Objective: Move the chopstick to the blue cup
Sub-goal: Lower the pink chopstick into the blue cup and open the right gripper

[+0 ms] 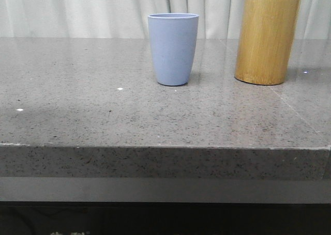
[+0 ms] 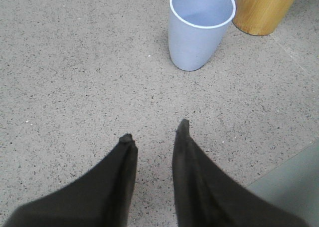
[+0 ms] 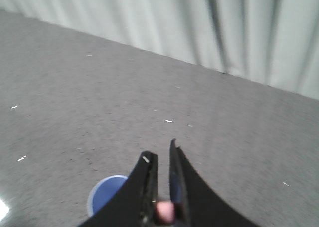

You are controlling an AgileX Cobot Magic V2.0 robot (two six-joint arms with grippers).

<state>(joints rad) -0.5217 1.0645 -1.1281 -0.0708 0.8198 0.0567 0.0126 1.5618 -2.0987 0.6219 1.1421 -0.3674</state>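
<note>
My right gripper has the pink straw, held high above the table now. It will let go of it inside the blue cup's opening (image 3: 110, 192), toward the side of the cup nearer the tan bamboo cylinder.
The blue cup (image 1: 173, 49) stands upright on the grey stone table, empty in the left wrist view (image 2: 199, 30). My left gripper (image 2: 155, 132) hovers open over bare tabletop, a short way in front of the cup, nothing between its fingers. My right gripper (image 3: 160, 152) is high above the table, jaws nearly together and clamped on the pale pink end of the straw (image 3: 164, 211), seen end-on. The rest of the straw is hidden. The cup's blue mouth (image 3: 107, 197) shows below, just beside the right fingers.
A taller tan bamboo cylinder (image 1: 267, 41) stands right of the cup, close to it (image 2: 264, 10). The table's front edge (image 1: 165, 147) runs across the near side. White curtains (image 1: 103, 10) hang behind the table.
</note>
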